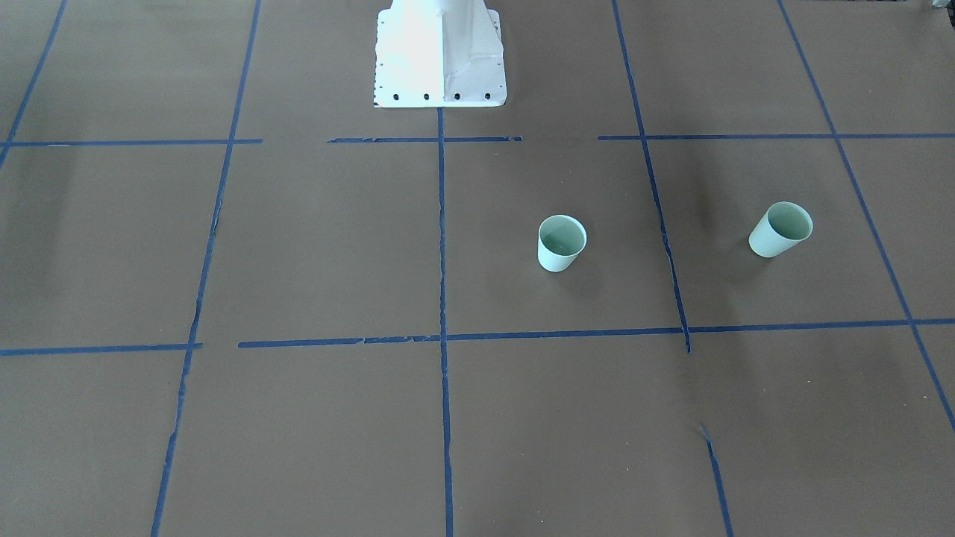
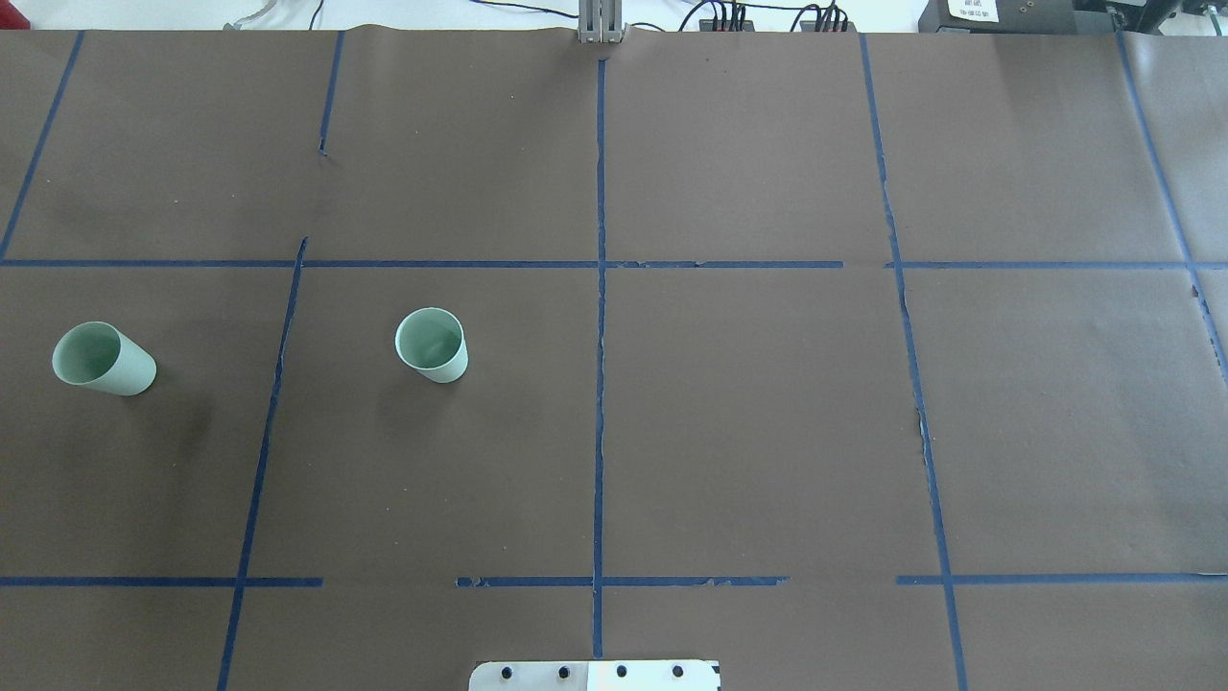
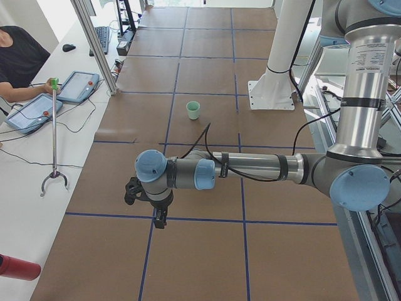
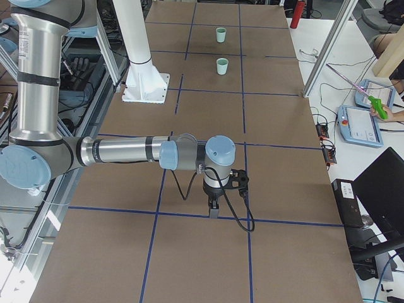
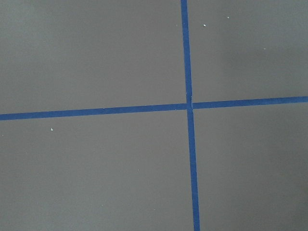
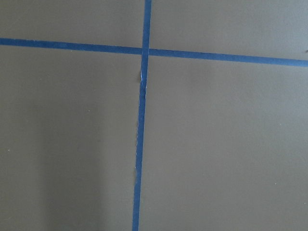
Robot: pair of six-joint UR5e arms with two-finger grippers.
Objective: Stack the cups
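Next, my left gripper needs to grab the outer mint-green cup's rim [image 1: 811, 220] on the side facing away from the cup nearer the middle.
Two pale mint-green cups stand upright and apart on the brown table, on the robot's left half. One cup [image 1: 561, 243] [image 2: 432, 345] is nearer the middle. The other cup [image 1: 780, 230] [image 2: 103, 359] is about midway between the middle and the table's left end. Both show far off in the exterior right view [image 4: 222, 65] [image 4: 220, 35]. My left gripper [image 3: 161, 221] shows only in the exterior left view, hanging above the table; I cannot tell if it is open. My right gripper [image 4: 213, 209] shows only in the exterior right view, far from the cups; I cannot tell its state.
The white robot pedestal [image 1: 440, 56] stands at the table's robot-side edge. Blue tape lines [image 2: 600, 384] grid the brown table cover. An operator's side table with tablets [image 3: 78, 86] and a reach-grabber [image 3: 53, 138] runs along the far side.
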